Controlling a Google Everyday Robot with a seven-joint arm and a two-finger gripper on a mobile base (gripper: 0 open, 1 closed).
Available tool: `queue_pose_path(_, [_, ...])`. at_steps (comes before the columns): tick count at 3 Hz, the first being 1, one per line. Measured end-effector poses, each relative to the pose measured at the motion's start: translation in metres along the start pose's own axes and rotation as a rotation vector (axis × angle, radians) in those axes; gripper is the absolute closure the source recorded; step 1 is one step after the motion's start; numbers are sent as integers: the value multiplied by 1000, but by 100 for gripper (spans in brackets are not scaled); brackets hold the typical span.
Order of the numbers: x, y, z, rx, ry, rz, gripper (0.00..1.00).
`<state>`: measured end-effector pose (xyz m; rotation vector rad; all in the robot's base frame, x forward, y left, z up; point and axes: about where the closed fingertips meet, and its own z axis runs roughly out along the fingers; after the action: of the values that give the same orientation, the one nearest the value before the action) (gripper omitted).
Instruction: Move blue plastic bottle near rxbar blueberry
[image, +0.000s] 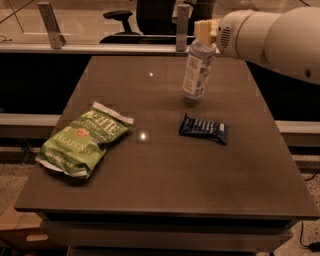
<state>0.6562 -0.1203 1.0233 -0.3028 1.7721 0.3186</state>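
Note:
My gripper has the blue plastic bottle, hanging just above the table now. It will let go of it upright on the table (204, 111), close behind the middle of the rxbar blueberry.
The blue plastic bottle (197, 71) is a clear, pale bluish bottle with a white-and-grey label. It hangs slightly tilted just above the table, at the back right. My gripper (204, 31) comes in from the upper right on a white arm and is shut on the bottle's top, hiding the cap. The rxbar blueberry (203, 129) lies flat in its dark blue wrapper on the table, a short way in front of the bottle and a little to its right.
A green chip bag (84, 139) lies at the left of the brown table (165, 190). A rail with metal posts (50, 18) runs behind the table, with an office chair (125, 20) beyond it.

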Motion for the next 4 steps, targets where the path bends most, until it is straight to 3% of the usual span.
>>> queue_pose_path(2, [33,-11,-31,69,33,44,100])
queue_pose_path(4, [40,-14,-38,86,71,54,100])
